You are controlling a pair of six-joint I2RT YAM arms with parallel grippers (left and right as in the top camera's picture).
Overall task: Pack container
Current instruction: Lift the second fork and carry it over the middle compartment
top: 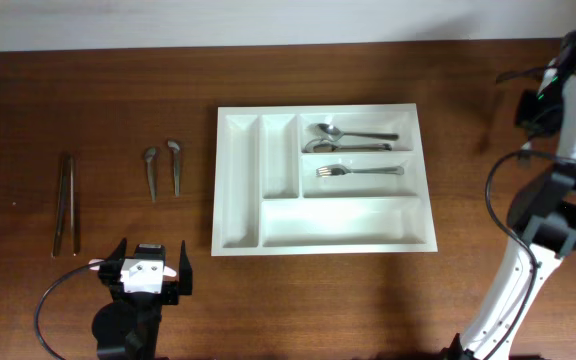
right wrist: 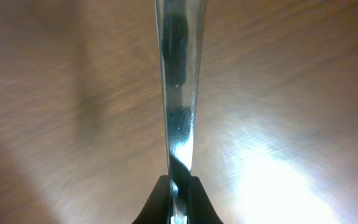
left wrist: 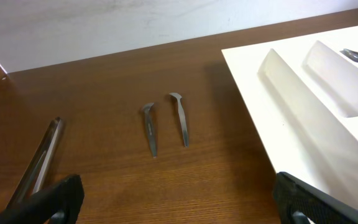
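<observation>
I will release the right gripper's fork, which is now over the wood, on the near side of the fork already in the tray (top: 360, 187).
The container (top: 338, 222), a white cutlery tray, lies at the table's middle, with its near corner in the left wrist view (left wrist: 303, 106). Its upper right compartments hold spoons (top: 353, 132) and a fork (top: 360, 170). My left gripper (top: 150, 264) stands open near the front edge, left of the tray, with nothing between its fingers (left wrist: 179, 208). My right gripper (right wrist: 179, 200) is shut on a long shiny metal piece of cutlery (right wrist: 179, 81) that points away from the camera over the wood. The right arm (top: 568, 100) stands at the far right edge.
Two short metal utensils (top: 151, 172) (top: 175, 165) lie left of the tray; the left wrist view shows them ahead of the fingers (left wrist: 150, 127) (left wrist: 180, 118). Two long thin metal pieces (top: 65, 203) lie further left (left wrist: 42, 158). A white wall borders the table's far edge.
</observation>
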